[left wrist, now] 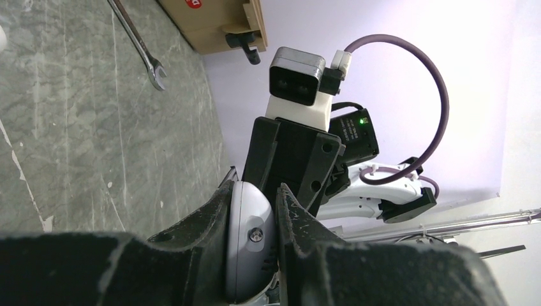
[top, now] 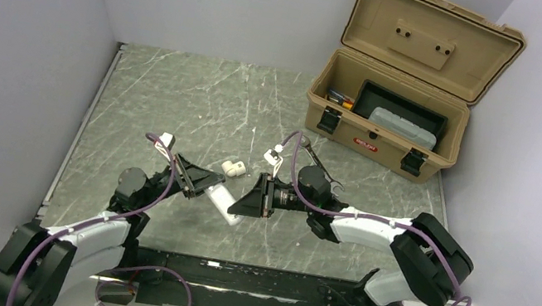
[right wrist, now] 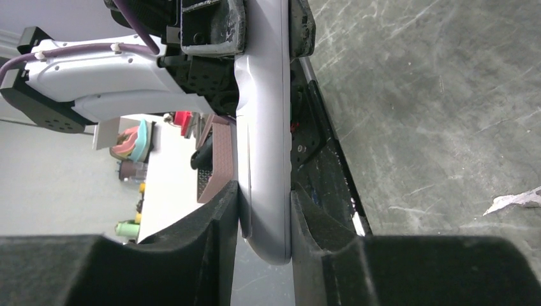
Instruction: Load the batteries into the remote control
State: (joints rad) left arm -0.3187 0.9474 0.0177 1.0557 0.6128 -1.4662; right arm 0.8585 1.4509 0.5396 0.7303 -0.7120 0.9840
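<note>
The remote control, now held off the table between both arms, will be let go by my right gripper on the grey table (top: 280, 210) between the silver wrench and the front edge.
The remote control (top: 220, 198) is a flat white handset held off the table between my two arms. My left gripper (top: 204, 186) is shut on its left end, and the left wrist view shows that rounded end (left wrist: 245, 223) with a small screw, pinched between both fingers (left wrist: 204, 236). My right gripper (top: 243, 205) is shut on the other end; in the right wrist view the remote's thin edge (right wrist: 265, 115) runs upward from between the fingers (right wrist: 217, 217) to the left gripper's jaws at the top. The batteries are not in view.
A stubby white pipe fitting (top: 232, 167) lies on the table just behind the remote. A long silver wrench (left wrist: 137, 41) lies near the open tan toolbox (top: 388, 136) at the back right. A pale chipped patch (right wrist: 513, 201) shows on the grey table (top: 177, 94).
</note>
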